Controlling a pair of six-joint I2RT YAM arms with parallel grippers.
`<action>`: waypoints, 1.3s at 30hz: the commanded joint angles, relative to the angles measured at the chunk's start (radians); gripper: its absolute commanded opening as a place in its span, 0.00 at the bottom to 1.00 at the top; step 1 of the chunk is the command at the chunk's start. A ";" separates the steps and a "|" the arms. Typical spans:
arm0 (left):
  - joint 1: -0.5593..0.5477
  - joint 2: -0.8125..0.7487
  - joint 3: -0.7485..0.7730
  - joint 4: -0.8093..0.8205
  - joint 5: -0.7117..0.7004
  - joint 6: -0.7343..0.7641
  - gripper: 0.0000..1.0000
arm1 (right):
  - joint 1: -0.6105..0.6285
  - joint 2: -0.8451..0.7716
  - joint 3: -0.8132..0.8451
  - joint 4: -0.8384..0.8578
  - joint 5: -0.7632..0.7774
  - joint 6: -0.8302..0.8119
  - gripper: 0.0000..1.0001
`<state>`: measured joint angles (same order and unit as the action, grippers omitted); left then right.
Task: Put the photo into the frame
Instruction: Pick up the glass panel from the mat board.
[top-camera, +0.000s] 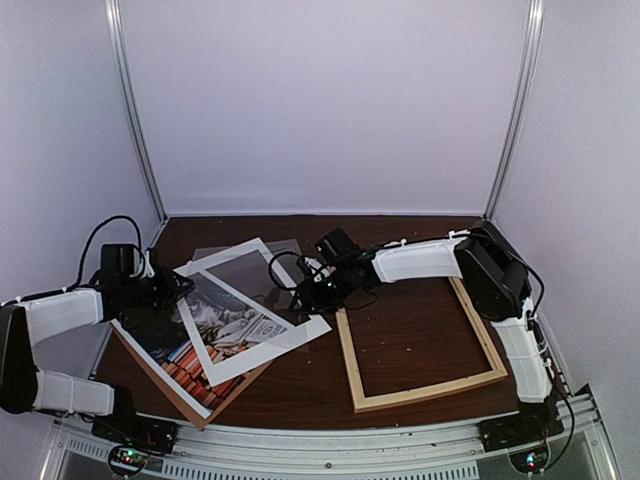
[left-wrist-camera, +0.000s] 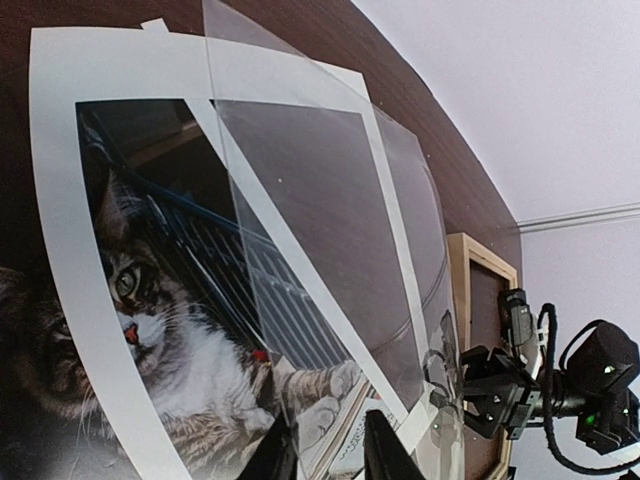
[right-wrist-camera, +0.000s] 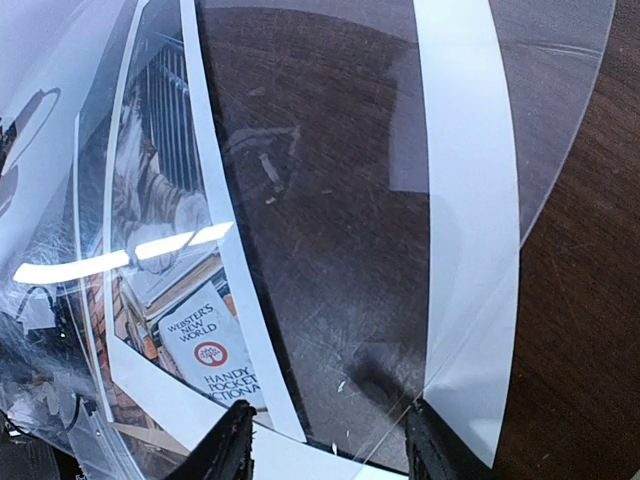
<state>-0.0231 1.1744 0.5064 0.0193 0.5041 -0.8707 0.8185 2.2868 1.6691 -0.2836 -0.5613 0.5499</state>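
The clear sheet bows up over the white mat, so next I open my left gripper to flatten it, then pinch the sheet's edge (left-wrist-camera: 268, 355) and raise it toward the frame.
The photo (top-camera: 185, 350), a tabby cat on books, lies at the left on a brown board, partly under a white mat border (top-camera: 280, 342). A clear sheet (left-wrist-camera: 320, 230) lies over mat and photo (left-wrist-camera: 150, 300). My left gripper (top-camera: 178, 290) is at their left edge. In the left wrist view the left gripper (left-wrist-camera: 325, 455) shows a narrow gap between its fingers, with the print visible through it. My right gripper (top-camera: 298, 295) reaches in from the right. The right gripper (right-wrist-camera: 328, 450) stands open, fingers wide apart over the clear sheet (right-wrist-camera: 330, 200) and mat (right-wrist-camera: 465, 150). The light wood frame (top-camera: 425, 390) lies empty at the right.
The brown backing board (top-camera: 165, 385) juts out under the photo toward the near edge. White booth walls close in at the back and sides. The right arm (top-camera: 420, 260) stretches across above the frame's far rail. Cables hang near both grippers.
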 joint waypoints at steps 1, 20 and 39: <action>-0.003 0.005 0.035 0.002 0.058 0.032 0.21 | 0.004 -0.004 0.002 -0.091 0.002 -0.036 0.52; -0.003 -0.009 0.078 -0.072 0.067 0.061 0.36 | -0.013 -0.010 0.002 -0.135 0.008 -0.080 0.54; -0.003 0.136 0.109 -0.105 0.037 0.067 0.42 | -0.010 0.004 0.003 -0.129 0.001 -0.094 0.54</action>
<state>-0.0235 1.2835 0.5961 -0.0868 0.5526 -0.8150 0.8108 2.2772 1.6772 -0.3477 -0.5690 0.4660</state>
